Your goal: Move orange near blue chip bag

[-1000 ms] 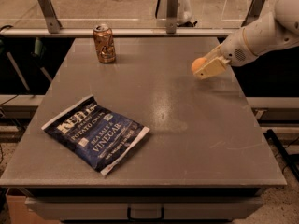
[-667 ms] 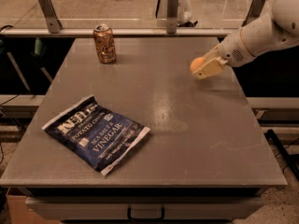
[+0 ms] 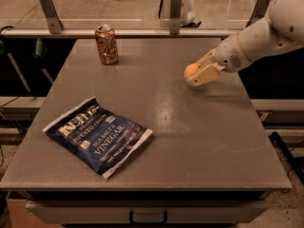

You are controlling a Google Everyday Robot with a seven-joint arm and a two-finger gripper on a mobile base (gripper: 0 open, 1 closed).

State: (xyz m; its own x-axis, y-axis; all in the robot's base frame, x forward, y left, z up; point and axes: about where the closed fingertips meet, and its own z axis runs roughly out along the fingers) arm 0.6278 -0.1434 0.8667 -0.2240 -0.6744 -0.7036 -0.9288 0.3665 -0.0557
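Next, I let go of the orange with my gripper on the grey table [image 3: 131, 101] just behind the blue chip bag's far edge.
The orange [image 3: 191, 70] is small and round, held between the cream fingers of my gripper [image 3: 197, 73] above the right part of the grey table [image 3: 199, 141]. The gripper comes in from the right on a white arm and is shut on the orange. The blue chip bag [image 3: 97, 137] lies flat at the table's front left, dark navy with white lettering. The orange is well to the right of and behind the bag.
A brownish-orange drink can [image 3: 106, 44] stands upright at the table's back left. A metal rail with posts [image 3: 171, 13] runs behind the table. The table's right edge [image 3: 266, 137] lies below the arm.
The gripper with the orange has shifted slightly to the left and a little lower. The bag and can have not moved.
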